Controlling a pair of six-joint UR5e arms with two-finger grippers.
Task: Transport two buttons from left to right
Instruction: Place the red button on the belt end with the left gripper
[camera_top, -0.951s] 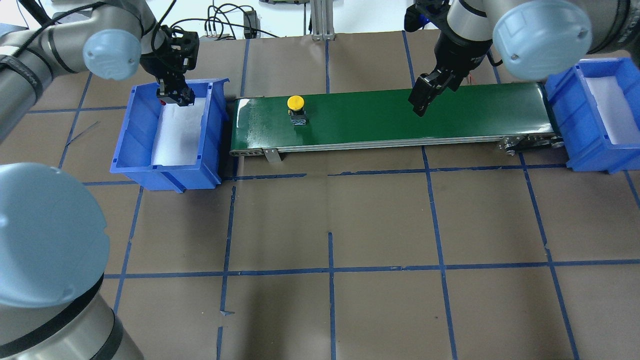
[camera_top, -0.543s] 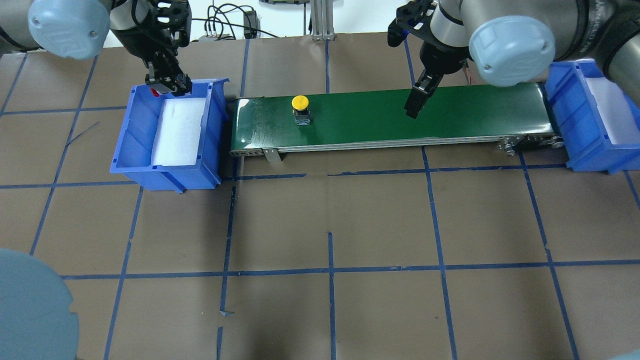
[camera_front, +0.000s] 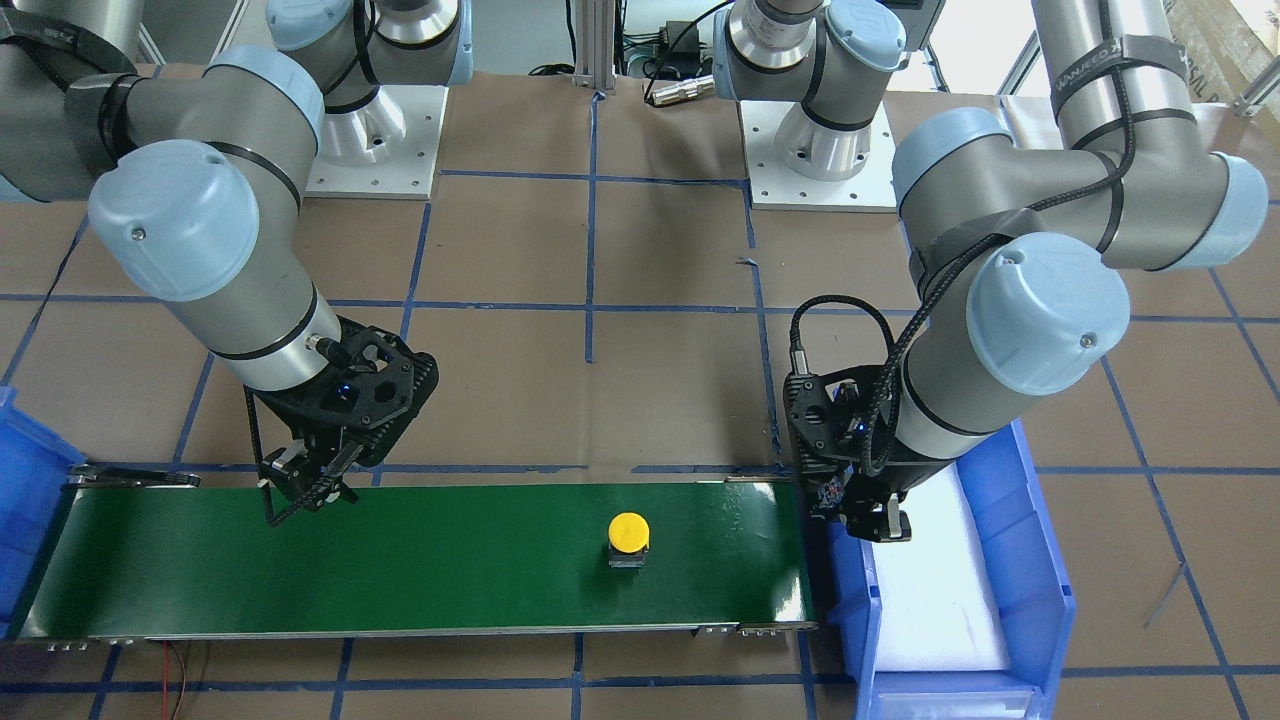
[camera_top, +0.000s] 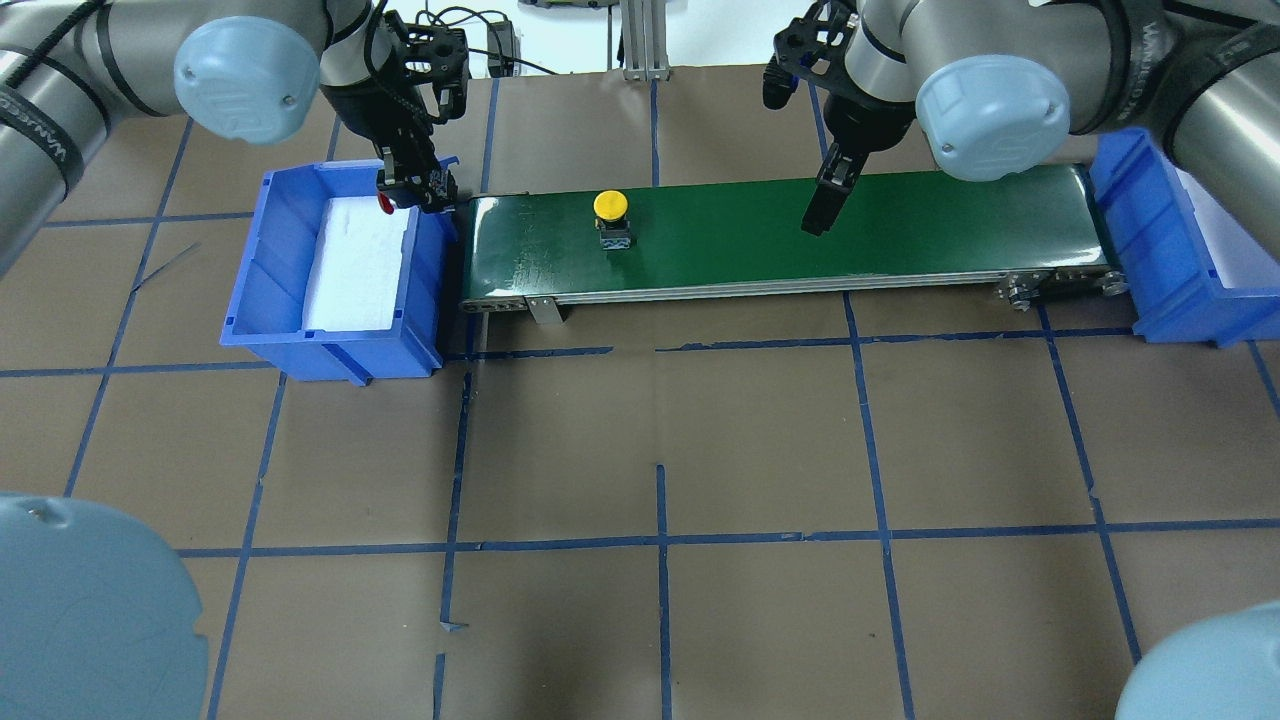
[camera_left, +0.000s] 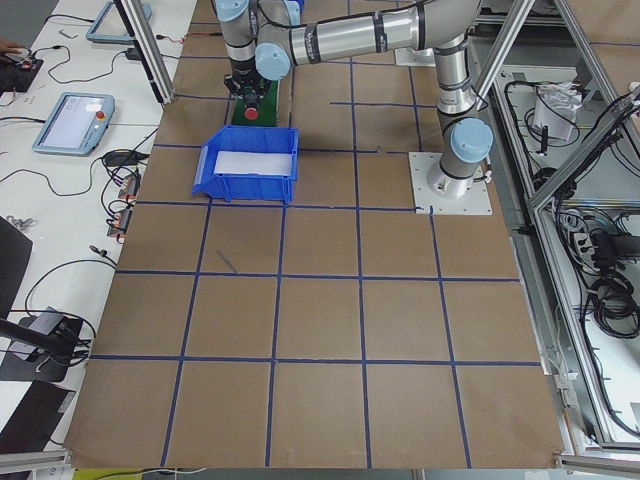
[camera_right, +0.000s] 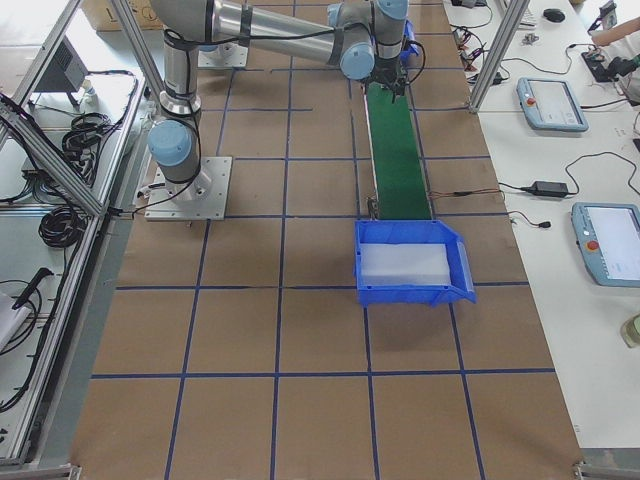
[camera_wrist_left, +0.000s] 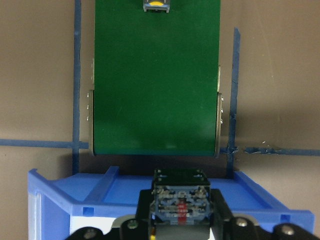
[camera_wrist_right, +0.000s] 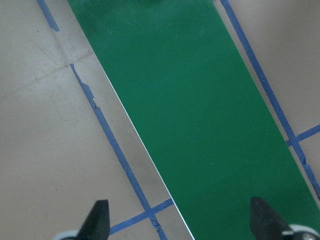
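Observation:
The robot's left gripper should lay the red button, now hanging over the blue bin's wall, down on the green conveyor belt (camera_front: 753, 552) (camera_wrist_left: 154, 111) between the yellow button and the closest blue bin.
The yellow button (camera_top: 611, 215) stands upright on the green conveyor belt (camera_top: 900, 220) near its left end; it also shows in the front view (camera_front: 629, 537) and at the top of the left wrist view (camera_wrist_left: 156, 5). My left gripper (camera_top: 410, 190) is shut on the red button (camera_top: 384, 203), whose black-and-silver body (camera_wrist_left: 180, 200) sits between the fingers. It hangs over the left blue bin's wall next to the belt end. My right gripper (camera_top: 820, 205) is open and empty above the belt's middle, its fingertips (camera_wrist_right: 97, 220) wide apart.
The left blue bin (camera_top: 270, 250) holds a white foam pad. A second blue bin (camera_top: 1130, 200) with a white pad stands at the belt's right end. Brown table with blue tape lines lies around them; cables run behind the belt.
My left gripper has lifted and moved right with the red button, from the bin's far corner to the wall by the belt. The yellow button has travelled slightly right. My right gripper has shifted a little left.

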